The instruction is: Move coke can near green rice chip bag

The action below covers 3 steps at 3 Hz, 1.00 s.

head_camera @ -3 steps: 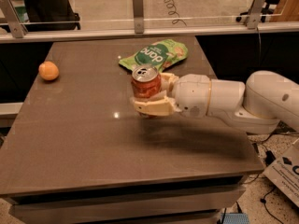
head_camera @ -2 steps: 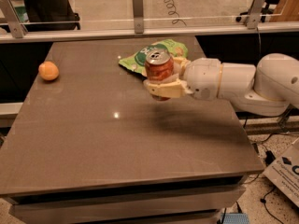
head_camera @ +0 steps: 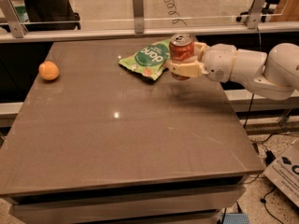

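The robot's gripper needs to let go of the coke can on the table, against the arm-side end of the green rice chip bag (head_camera: 176,74).
The coke can (head_camera: 181,51), red-orange with a silver top, is held upright in the air above the table's far right part. My gripper (head_camera: 184,65) is shut on the can, its cream fingers (head_camera: 186,70) wrapped around the lower half, with the white arm reaching in from the right. The green rice chip bag (head_camera: 145,59) lies flat on the table just left of the can, its right end partly hidden behind the can and gripper.
An orange fruit (head_camera: 48,71) sits at the table's far left. The brown table (head_camera: 121,139) has its right edge under the arm. A glass barrier with metal posts (head_camera: 138,10) runs behind the table. Cables and a box lie on the floor at right.
My gripper has carried the can to the right and toward the far side of the table, from the middle to beside the bag's right end.
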Each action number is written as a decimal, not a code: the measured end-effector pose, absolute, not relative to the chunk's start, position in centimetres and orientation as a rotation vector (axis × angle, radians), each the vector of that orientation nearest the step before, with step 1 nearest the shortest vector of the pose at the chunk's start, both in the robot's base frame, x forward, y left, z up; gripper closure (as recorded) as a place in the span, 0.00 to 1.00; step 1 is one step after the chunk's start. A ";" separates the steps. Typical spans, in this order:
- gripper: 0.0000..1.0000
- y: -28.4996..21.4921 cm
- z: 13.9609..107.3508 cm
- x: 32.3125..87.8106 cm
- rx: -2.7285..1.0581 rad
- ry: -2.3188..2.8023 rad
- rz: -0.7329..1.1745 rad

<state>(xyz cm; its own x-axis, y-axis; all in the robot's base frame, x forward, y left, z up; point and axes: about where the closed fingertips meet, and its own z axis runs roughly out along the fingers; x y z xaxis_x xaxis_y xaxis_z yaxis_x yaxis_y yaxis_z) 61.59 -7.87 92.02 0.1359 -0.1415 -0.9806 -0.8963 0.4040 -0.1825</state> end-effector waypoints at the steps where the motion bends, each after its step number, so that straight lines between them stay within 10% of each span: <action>1: 1.00 -8.6 90.0 64.6 -1.005 1.355 0.702; 3: 1.00 -8.1 86.9 68.9 -0.991 1.381 0.688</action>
<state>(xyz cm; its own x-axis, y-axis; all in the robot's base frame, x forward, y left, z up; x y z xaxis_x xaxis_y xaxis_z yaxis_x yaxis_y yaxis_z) 68.87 -8.10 86.95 0.1081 -0.1505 -0.9827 -0.8752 0.4544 -0.1658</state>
